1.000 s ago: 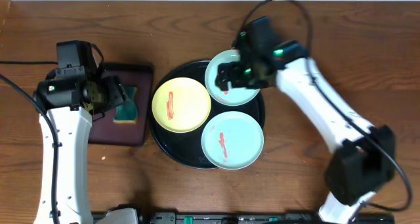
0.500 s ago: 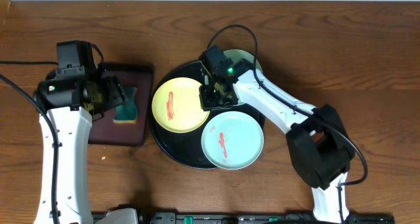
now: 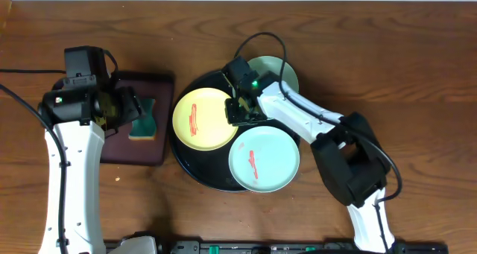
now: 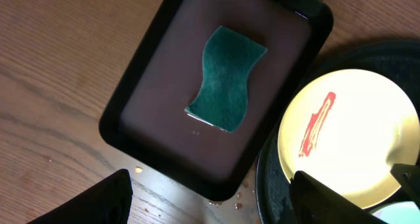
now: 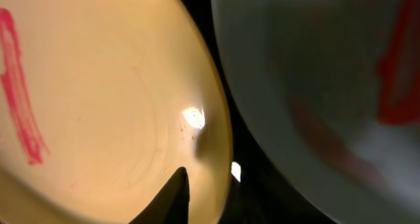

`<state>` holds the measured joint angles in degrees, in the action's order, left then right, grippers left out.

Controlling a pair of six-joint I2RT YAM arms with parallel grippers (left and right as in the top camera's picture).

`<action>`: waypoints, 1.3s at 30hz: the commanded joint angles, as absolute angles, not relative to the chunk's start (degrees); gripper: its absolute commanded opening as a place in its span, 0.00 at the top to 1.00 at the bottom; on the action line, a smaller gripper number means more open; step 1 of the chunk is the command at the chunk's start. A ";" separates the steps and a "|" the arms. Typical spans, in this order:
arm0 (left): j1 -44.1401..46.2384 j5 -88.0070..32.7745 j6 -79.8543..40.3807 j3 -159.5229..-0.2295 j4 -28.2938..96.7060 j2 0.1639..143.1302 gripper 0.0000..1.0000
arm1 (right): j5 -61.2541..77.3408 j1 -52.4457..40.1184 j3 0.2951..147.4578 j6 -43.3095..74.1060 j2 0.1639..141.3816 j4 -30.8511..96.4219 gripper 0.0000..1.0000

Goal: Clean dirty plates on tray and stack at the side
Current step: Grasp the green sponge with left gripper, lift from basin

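The plates are smeared and need wiping. Next, my left gripper closes on the green sponge's narrow middle [image 3: 144, 120] [image 4: 224, 86] in the dark-brown tray.
On the round black tray [image 3: 195, 168] lie a yellow plate [image 3: 203, 120] with a red smear and, in front, a mint plate [image 3: 263, 159], also smeared. Another mint plate [image 3: 282, 69] lies at the tray's back right rim, partly under my right arm. My right gripper [image 3: 240, 111] is closing on the yellow plate's right rim. In the right wrist view one finger [image 5: 176, 198] rests inside the yellow plate [image 5: 98, 106]; the other finger is lost in the dark beside a mint plate [image 5: 315, 73]. My left gripper [image 4: 210, 204] hangs open over the table, holding nothing.
A green sponge [image 3: 144, 120] [image 4: 226, 79] lies in a rectangular dark-brown tray [image 3: 112, 146] [image 4: 164, 106] left of the black tray [image 4: 269, 178]. Small drips dot the wood between them. The yellow plate [image 4: 348, 138] shows at the left wrist view's right edge.
My right arm left the back mint plate, swung left to the yellow plate's right rim, and its jaws narrowed there. The left arm has not moved.
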<state>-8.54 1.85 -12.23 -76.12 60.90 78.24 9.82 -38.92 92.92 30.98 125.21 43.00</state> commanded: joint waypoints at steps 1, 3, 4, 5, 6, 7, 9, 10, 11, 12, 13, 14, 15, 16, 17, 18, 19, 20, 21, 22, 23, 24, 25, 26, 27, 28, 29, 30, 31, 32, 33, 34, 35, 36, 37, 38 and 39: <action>-8.73 3.75 -12.71 -76.53 61.08 78.26 0.23 | 8.80 -39.79 93.62 31.46 127.17 42.39 0.82; -8.73 3.77 -12.53 -76.12 61.08 78.26 0.23 | 8.78 -39.79 93.62 31.46 127.48 42.11 0.88; -8.73 3.77 -12.53 -75.94 61.06 78.39 0.23 | 8.73 -39.79 93.62 31.46 127.63 41.95 0.92; -8.73 3.81 -12.51 -75.85 61.06 78.56 0.23 | 8.32 -39.81 93.62 31.48 127.66 41.93 0.96; -8.73 4.01 -12.51 -75.85 61.06 78.89 0.23 | 8.05 -39.81 93.62 31.48 127.70 41.95 0.99; -8.73 4.27 -12.43 -75.85 61.06 79.31 0.23 | 7.73 -39.81 93.62 31.48 127.76 41.98 0.99; -8.73 5.08 -11.84 -75.85 61.04 80.49 0.25 | 7.73 -39.86 93.62 31.48 127.76 41.98 0.99; -8.73 5.48 -11.25 -75.85 61.06 81.28 0.27 | 7.70 -39.86 93.62 31.46 127.76 42.00 0.99; -8.73 5.48 -10.20 -75.85 61.06 82.17 0.28 | 7.62 -39.86 93.62 31.44 127.76 42.02 0.99; -8.73 5.48 -9.37 -75.85 61.06 83.20 0.29 | 7.46 -39.86 93.62 31.38 127.76 42.06 0.99; -8.73 5.48 -8.69 -75.85 61.01 84.33 0.29 | 7.38 -39.86 93.62 31.03 127.76 42.13 0.99; -8.73 5.45 -8.12 -75.85 60.77 85.60 0.29 | 7.18 -39.86 93.62 31.00 127.76 42.22 0.99; -8.73 5.43 -7.60 -75.85 60.51 86.94 0.29 | 6.85 -39.88 93.58 30.94 127.76 42.30 0.99; -8.73 5.43 -7.55 -75.85 60.29 88.29 0.29 | 6.79 -39.86 93.54 30.55 127.76 42.37 0.99; -8.73 5.37 -7.55 -75.85 60.14 89.73 0.29 | 6.48 -39.86 93.51 30.57 127.76 42.41 0.99; -8.73 5.17 -7.53 -75.85 60.10 91.18 0.29 | 6.22 -39.86 93.49 30.55 127.76 42.41 0.99; -8.73 5.17 -7.53 -75.85 60.07 92.42 0.29 | 6.17 -39.86 93.43 30.24 127.76 42.37 0.99; -8.73 5.17 -7.31 -75.85 59.96 93.91 0.29 | 6.17 -39.86 93.36 30.11 127.76 42.28 0.99; -8.73 5.15 -6.76 -75.85 59.83 95.35 0.29 | 6.20 -39.86 93.30 29.95 127.76 42.22 0.99; -8.73 5.15 -5.98 -75.85 59.44 96.75 0.29 | 6.20 -39.86 93.23 29.93 127.79 42.19 0.99; -8.73 5.06 -5.50 -75.85 58.96 98.10 0.29 | 6.20 -39.86 93.17 29.91 127.79 42.17 0.99; -8.73 4.38 -4.67 -75.85 58.33 99.35 0.29 | 6.20 -39.86 93.12 29.91 127.79 42.11 0.99; -8.73 3.22 -3.49 -75.85 57.54 100.53 0.29 | 6.22 -39.86 93.10 29.87 127.79 41.98 0.99; -8.73 1.98 -2.20 -75.85 56.66 101.60 0.29 | 6.22 -39.86 93.08 29.71 127.79 41.93 0.99; -8.73 1.41 -1.45 -75.85 55.79 102.59 0.29 | 6.22 -39.86 93.08 29.71 127.79 41.93 0.99; -8.73 1.26 -1.26 -75.85 54.92 103.39 0.29 | 6.22 -39.86 93.08 29.69 127.79 41.95 0.99; -8.73 1.26 -1.28 -75.85 54.08 104.12 0.30 | 6.22 -39.88 93.08 29.67 127.79 41.95 0.99; -8.73 1.26 -1.26 -75.85 53.45 104.62 0.30 | 6.22 -39.88 93.08 29.61 127.79 41.95 0.99; -8.73 1.26 -1.26 -75.85 52.71 105.12 0.30 | 6.22 -39.88 93.08 29.47 127.79 41.95 0.99; -8.73 1.21 -1.26 -75.85 52.05 105.58 0.32 | 6.22 -39.88 93.08 29.47 127.79 41.95 0.99; -8.73 0.91 -1.17 -75.85 51.46 106.04 0.33 | 6.22 -39.88 93.08 29.50 127.79 41.95 0.99; -8.73 0.62 -0.95 -75.85 51.03 106.48 0.34 | 6.22 -39.88 93.08 29.50 127.79 41.95 0.99; -8.73 0.62 -0.82 -75.85 50.61 107.02 0.35 | 6.22 -39.88 93.08 29.50 127.79 41.95 0.99; -8.73 0.62 -0.75 -75.85 50.24 107.50 0.36 | 6.22 -39.88 93.08 29.50 127.79 41.95 0.99; -8.73 0.60 -0.38 -75.85 49.91 108.14 0.36 | 6.22 -39.88 93.08 29.47 127.79 41.95 0.99; -8.73 0.56 -0.10 -75.85 49.65 108.68 0.36 | 6.22 -39.88 93.08 29.26 127.79 41.95 0.99; -8.73 0.51 0.34 -75.85 49.32 109.38 0.36 | 6.22 -39.88 93.08 29.04 127.79 41.95 0.99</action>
<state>-8.54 1.32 -1.52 -76.09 49.71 107.20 8.08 -39.46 93.25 31.05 126.37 41.85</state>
